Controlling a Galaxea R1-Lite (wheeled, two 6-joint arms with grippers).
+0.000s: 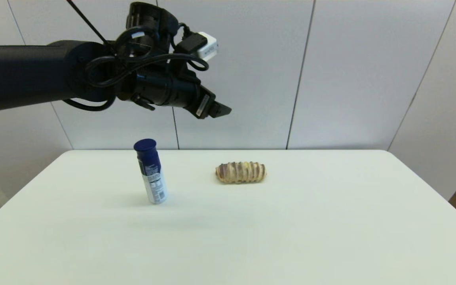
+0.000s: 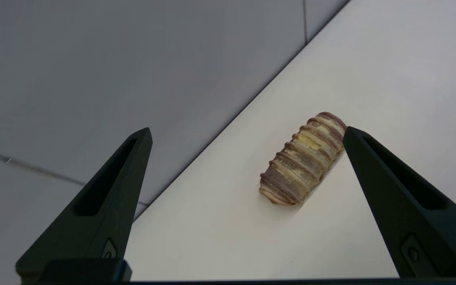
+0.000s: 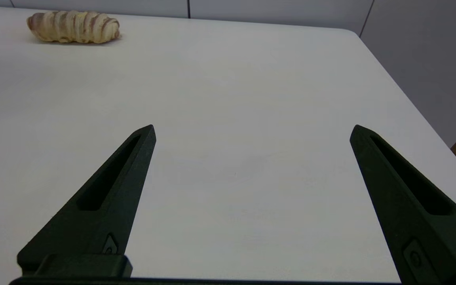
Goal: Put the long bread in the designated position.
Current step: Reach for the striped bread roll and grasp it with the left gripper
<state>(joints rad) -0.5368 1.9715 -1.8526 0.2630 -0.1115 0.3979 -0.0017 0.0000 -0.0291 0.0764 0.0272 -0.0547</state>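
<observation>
Next, I bring my left gripper to the long bread and close it near its middle [image 1: 236, 172] [image 2: 298, 162], between the bread's yellow patch and the bread's end nearer the spray can.
The long bread [image 1: 240, 172] lies flat on the white table [image 1: 291, 221], a tan loaf with dark crosswise stripes; it also shows in the left wrist view [image 2: 303, 158] and, far off, in the right wrist view [image 3: 73, 27]. My left gripper [image 1: 220, 111] hangs high above the table, up and to the left of the loaf, and its own camera shows it [image 2: 247, 132] open with nothing between the fingers. My right gripper [image 3: 251, 128] is out of the head view; it stands open and empty low over the table, well away from the bread.
A white spray can with a blue cap [image 1: 151, 171] stands upright on the table to the left of the loaf. The wall [image 1: 331, 71] runs close behind the table's far edge. The table's right edge [image 3: 410, 107] drops off near my right gripper.
</observation>
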